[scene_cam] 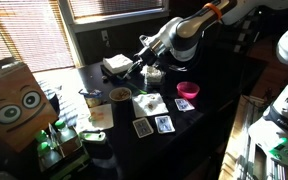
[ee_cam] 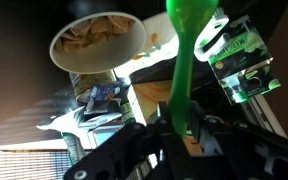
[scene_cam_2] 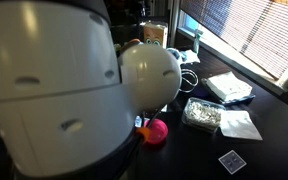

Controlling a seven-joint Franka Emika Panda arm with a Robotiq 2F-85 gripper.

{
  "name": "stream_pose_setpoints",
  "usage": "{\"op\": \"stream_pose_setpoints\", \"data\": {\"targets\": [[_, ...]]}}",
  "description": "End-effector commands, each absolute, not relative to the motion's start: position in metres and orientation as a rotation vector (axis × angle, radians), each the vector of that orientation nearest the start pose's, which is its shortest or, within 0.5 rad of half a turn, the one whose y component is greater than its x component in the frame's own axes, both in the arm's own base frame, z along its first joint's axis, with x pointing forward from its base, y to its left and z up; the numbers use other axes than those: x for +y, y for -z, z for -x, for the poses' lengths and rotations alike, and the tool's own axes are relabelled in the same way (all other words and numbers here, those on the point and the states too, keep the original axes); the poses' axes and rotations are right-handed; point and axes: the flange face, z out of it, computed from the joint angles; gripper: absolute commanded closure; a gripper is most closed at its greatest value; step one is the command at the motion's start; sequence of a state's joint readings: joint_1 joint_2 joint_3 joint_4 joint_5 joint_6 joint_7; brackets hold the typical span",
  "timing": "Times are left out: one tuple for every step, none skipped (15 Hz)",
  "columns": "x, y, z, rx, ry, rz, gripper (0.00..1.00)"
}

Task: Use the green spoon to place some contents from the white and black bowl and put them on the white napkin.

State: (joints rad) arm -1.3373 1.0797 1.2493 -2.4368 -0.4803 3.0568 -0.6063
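Observation:
The green spoon, now held near the white and black bowl, will be released by my gripper on the black table (scene_cam: pixel 143 91) along the far edge of the white napkin.
In the wrist view my gripper (ee_cam: pixel 180 128) is shut on the handle of the green spoon (ee_cam: pixel 187 55), whose blade points away from the jaws. In an exterior view the gripper (scene_cam: pixel 147 63) hovers right next to the clear plastic tub of white pieces (scene_cam: pixel 154 75). A clear rectangular tub of white pieces also shows in an exterior view (scene_cam_2: pixel 202 113). The white napkin (scene_cam: pixel 149 103) (scene_cam_2: pixel 240 124) lies flat just in front of it, and shows again beside the bowl. In that view the gripper is hidden behind the robot's body.
A pink bowl (scene_cam: pixel 187 90) (scene_cam_2: pixel 156 130), a bowl of brown contents (scene_cam: pixel 120 95) (ee_cam: pixel 97 40), a thick white block (scene_cam: pixel 117 66) (scene_cam_2: pixel 229 87) and playing cards (scene_cam: pixel 154 126) lie around. A cardboard box and a green box (ee_cam: pixel 240 60) stand further off.

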Motion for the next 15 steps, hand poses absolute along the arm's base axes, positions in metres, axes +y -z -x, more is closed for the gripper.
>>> {"op": "stream_pose_setpoints", "data": {"targets": [[0.041, -0.260, -0.519, -0.813, 0.808, 2.389, 0.94], [0.043, -0.264, -0.521, -0.820, 0.793, 2.422, 0.94], [0.044, -0.267, -0.522, -0.829, 0.776, 2.455, 0.94], [0.045, -0.270, -0.524, -0.839, 0.759, 2.487, 0.94], [0.046, -0.273, -0.526, -0.849, 0.741, 2.520, 0.94], [0.046, -0.275, -0.527, -0.860, 0.715, 2.551, 0.94], [0.046, -0.276, -0.529, -0.870, 0.692, 2.582, 0.94], [0.044, -0.277, -0.531, -0.879, 0.667, 2.614, 0.94], [0.042, -0.276, -0.533, -0.896, 0.634, 2.642, 0.94], [0.040, -0.275, -0.534, -0.911, 0.600, 2.672, 0.94], [0.041, -0.276, -0.540, -0.918, 0.568, 2.703, 0.94], [0.038, -0.275, -0.545, -0.918, 0.533, 2.736, 0.94], [0.034, -0.274, -0.548, -0.922, 0.501, 2.770, 0.94], [0.029, -0.272, -0.552, -0.930, 0.463, 2.803, 0.94], [0.025, -0.270, -0.556, -0.932, 0.432, 2.841, 0.94]]}}
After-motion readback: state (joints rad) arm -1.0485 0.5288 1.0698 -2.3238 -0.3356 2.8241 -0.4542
